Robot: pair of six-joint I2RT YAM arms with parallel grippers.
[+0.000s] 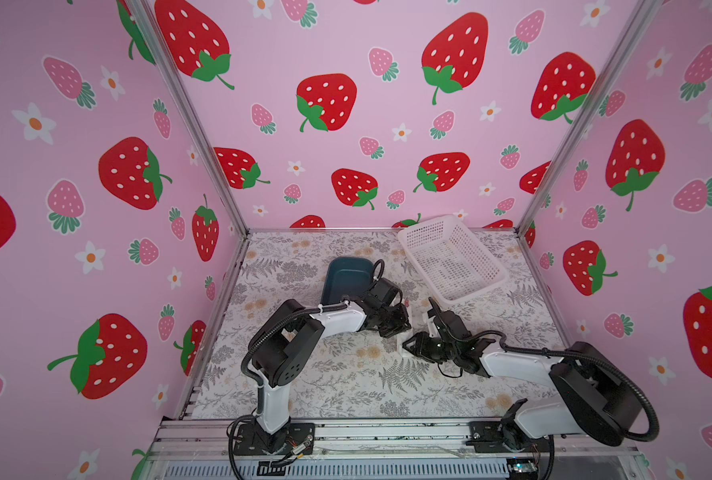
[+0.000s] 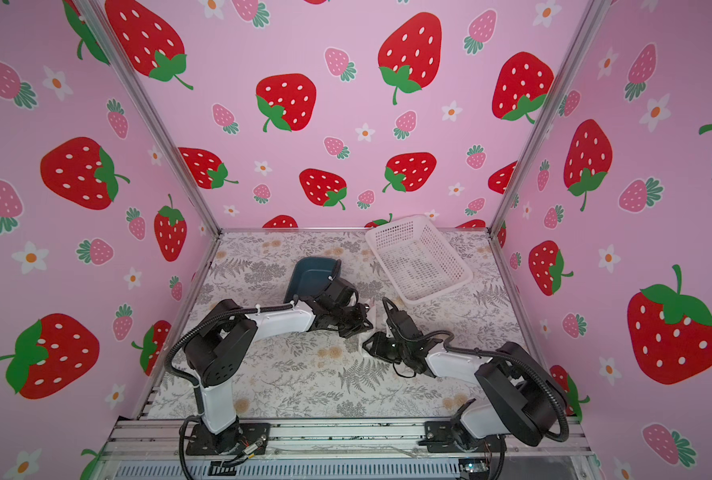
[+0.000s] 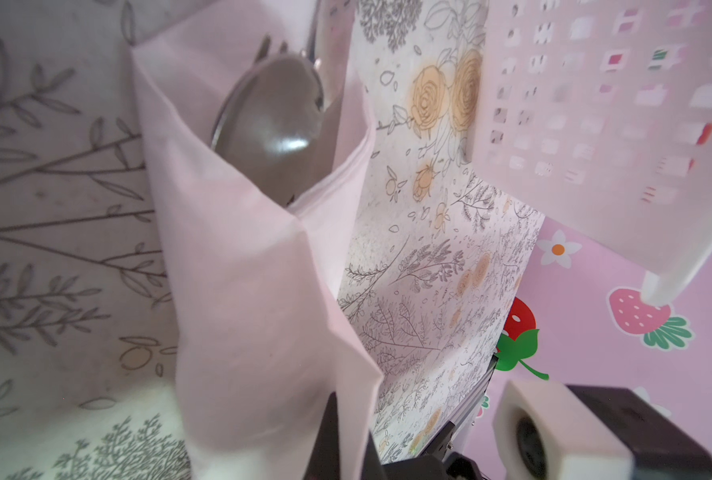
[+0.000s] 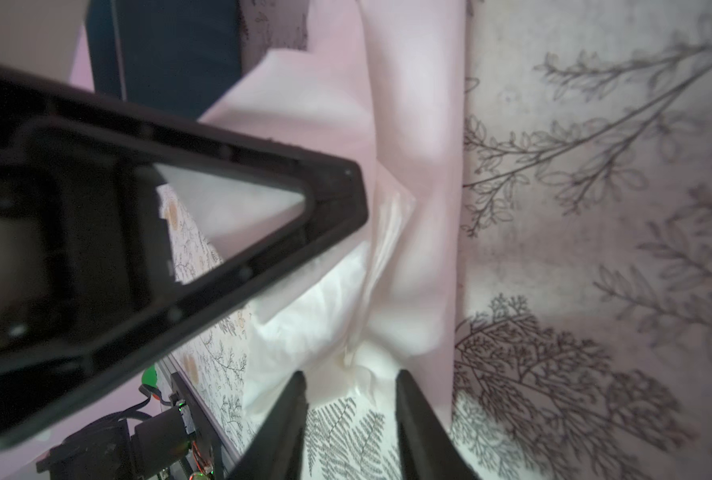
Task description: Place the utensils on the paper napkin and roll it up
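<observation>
The fingers of my left gripper are still pinching the edge of the paper napkin (image 4: 317,300), so that gripper should open and let go of it before it moves away to the left.
The paper napkin (image 3: 242,270) is folded into a loose roll between my two grippers. From its open end peek the spoon (image 3: 275,124) and the fork tines (image 3: 262,48); the knife is not clearly visible. My left gripper (image 3: 352,415) is shut on a folded napkin edge. In both top views it (image 1: 400,328) (image 2: 364,326) hovers over the roll, hiding most of it. My right gripper (image 4: 351,376) stands open at the crumpled other end of the napkin (image 4: 412,166), with the napkin's edge and the patterned table between its fingertips. A top view shows it (image 1: 408,345) just in front of the left one.
A dark blue tub (image 1: 346,278) (image 2: 310,274) sits behind the left arm. The white perforated basket (image 1: 449,257) (image 2: 418,257) stands at the back right, close to the roll's open end (image 3: 595,124). The left gripper's finger (image 4: 179,232) looms beside the right gripper.
</observation>
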